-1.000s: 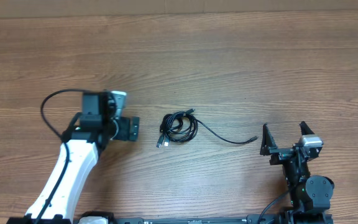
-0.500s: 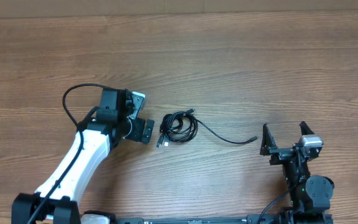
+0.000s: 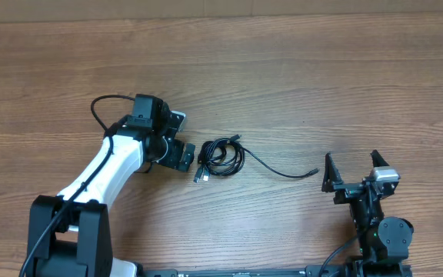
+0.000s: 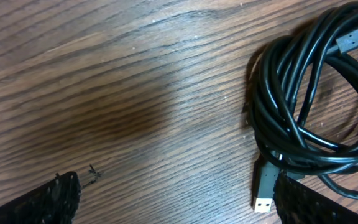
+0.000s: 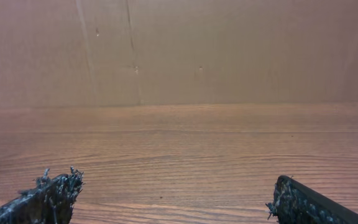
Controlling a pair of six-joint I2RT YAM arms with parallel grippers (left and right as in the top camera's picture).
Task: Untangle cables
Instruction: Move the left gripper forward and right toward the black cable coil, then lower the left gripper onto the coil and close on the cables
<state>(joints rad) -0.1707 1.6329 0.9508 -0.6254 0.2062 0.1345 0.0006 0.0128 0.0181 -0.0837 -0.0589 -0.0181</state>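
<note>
The cable loops bunch together on the side of the black coil (image 3: 203, 156) (image 4: 271, 115) facing away from the loose piece of cable, so my left gripper will close there.
The cables (image 3: 221, 157) lie as a small black coil at mid-table, with one loose strand (image 3: 283, 172) trailing right to a small plug. My left gripper (image 3: 184, 157) is open just left of the coil, close to it. In the left wrist view the coil (image 4: 309, 93) fills the upper right. A silver-tipped USB plug (image 4: 265, 190) lies beside the right fingertip (image 4: 319, 204), and only bare wood sits between the fingers of the gripper (image 4: 179, 205). My right gripper (image 3: 351, 158) stands open at the front right, beyond the strand's end, and in its own view the gripper (image 5: 176, 199) holds nothing.
The wooden table (image 3: 283, 69) runs to a brown cardboard wall (image 5: 179, 50) at the back. The left arm (image 3: 106, 173) reaches in from the front left. The right arm's base (image 3: 379, 235) sits by the front edge.
My left arm has swung right across the table, bringing its open gripper up beside the coil. The cables and the right arm have not moved.
</note>
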